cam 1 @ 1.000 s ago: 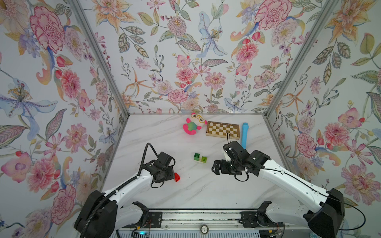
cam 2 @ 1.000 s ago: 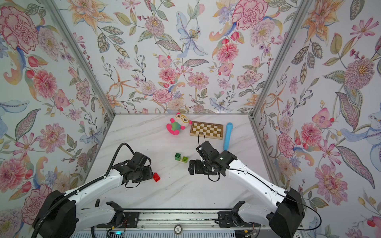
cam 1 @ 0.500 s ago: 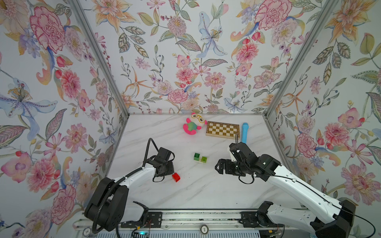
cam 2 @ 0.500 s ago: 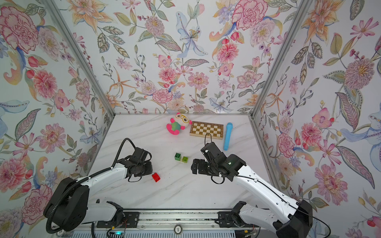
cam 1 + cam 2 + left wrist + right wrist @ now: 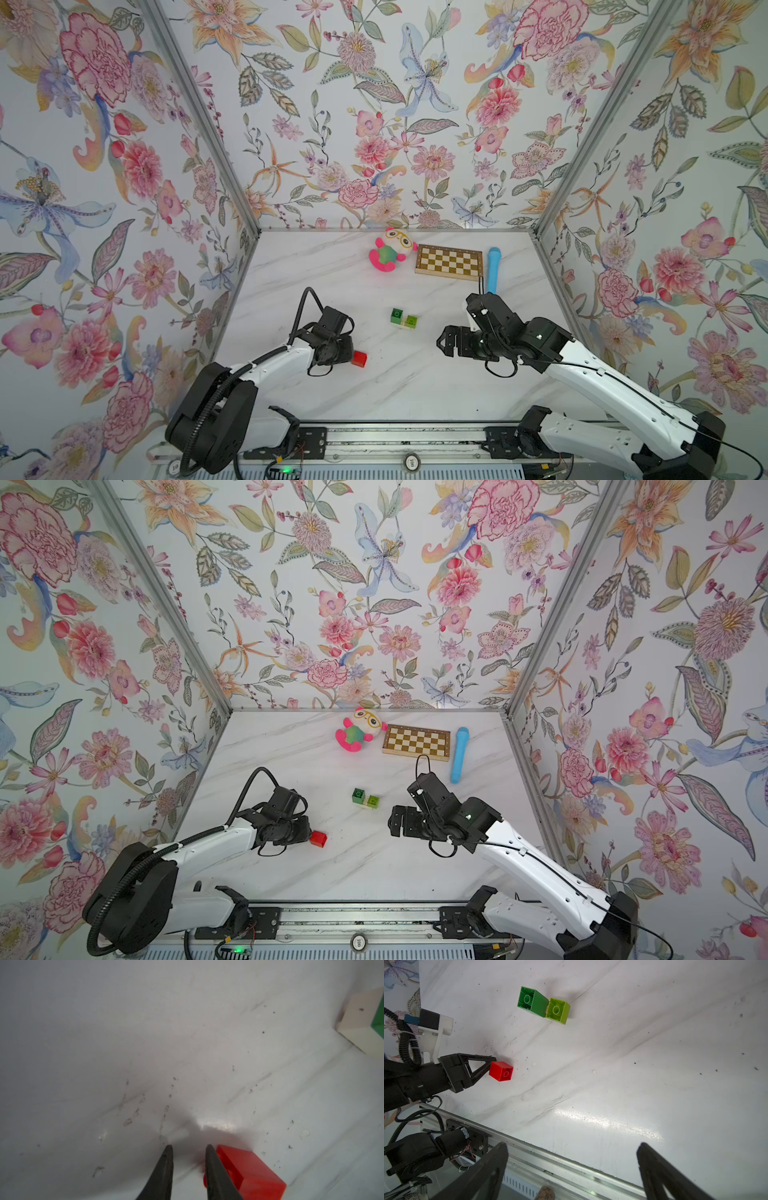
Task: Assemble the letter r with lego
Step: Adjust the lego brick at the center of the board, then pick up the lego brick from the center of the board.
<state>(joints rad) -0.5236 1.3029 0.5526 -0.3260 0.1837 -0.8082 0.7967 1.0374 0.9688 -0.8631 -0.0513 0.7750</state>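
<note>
Next, I open my left gripper, move it over and close it around the brick (image 5: 360, 359) before lifting it, because the red brick is outside that gripper's shut fingers.
The red lego brick (image 5: 360, 358) (image 5: 318, 838) lies on its side on the marble table. My left gripper (image 5: 351, 353) (image 5: 189, 1147) is shut with nothing between its fingers. The red brick (image 5: 249, 1169) rests against the outer side of one finger. The dark green cube (image 5: 397, 315) (image 5: 532, 1001) and the lime green cube (image 5: 411, 320) (image 5: 557, 1011) sit side by side on the cream brick (image 5: 357, 1020) at mid-table, their hollow undersides facing my right gripper. My right gripper (image 5: 444, 343) (image 5: 572, 1147) hovers open and empty to their right.
A pink plush toy (image 5: 390, 254), a wooden chessboard (image 5: 449, 262) and a blue cylinder (image 5: 493, 270) lie along the back wall. A metal rail (image 5: 374, 432) runs along the table's front edge. Flowered walls close in the left, right and back.
My left gripper's jaws have closed beside the red brick without catching it. My right gripper has drifted slightly right and toward the front, still open.
</note>
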